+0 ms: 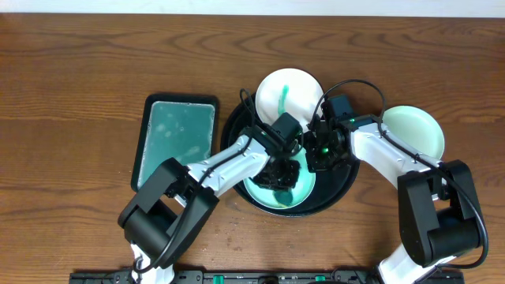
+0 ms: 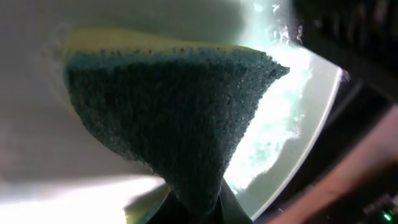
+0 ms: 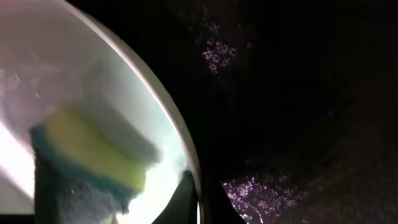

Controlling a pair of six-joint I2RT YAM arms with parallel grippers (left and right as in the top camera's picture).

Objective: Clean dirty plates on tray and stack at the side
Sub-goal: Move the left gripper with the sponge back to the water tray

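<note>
Next, I let go of the sponge with my left gripper in the near half of the smaller rectangular black tray (image 1: 181,170).
The round black tray (image 1: 341,188) sits at the table's middle. One plate (image 1: 293,196), smeared teal-green, lies in it. My left gripper (image 1: 281,168) is shut on a sponge (image 2: 174,112), dark scouring side up, yellow underneath, pressed on that plate (image 2: 292,124). My right gripper (image 1: 318,156) is shut on the plate's rim (image 3: 180,143), one finger on each side (image 3: 199,205); the sponge (image 3: 81,162) shows beyond it. A second plate (image 1: 289,95) with a teal streak rests at the tray's far rim. A third, pale plate (image 1: 412,130) lies on the table to the right.
A smaller rectangular black tray (image 1: 175,142) with teal-green contents lies left of the round tray. The wet black tray floor (image 3: 298,93) fills the right part of the right wrist view. Bare wood table (image 1: 79,79) surrounds everything.
</note>
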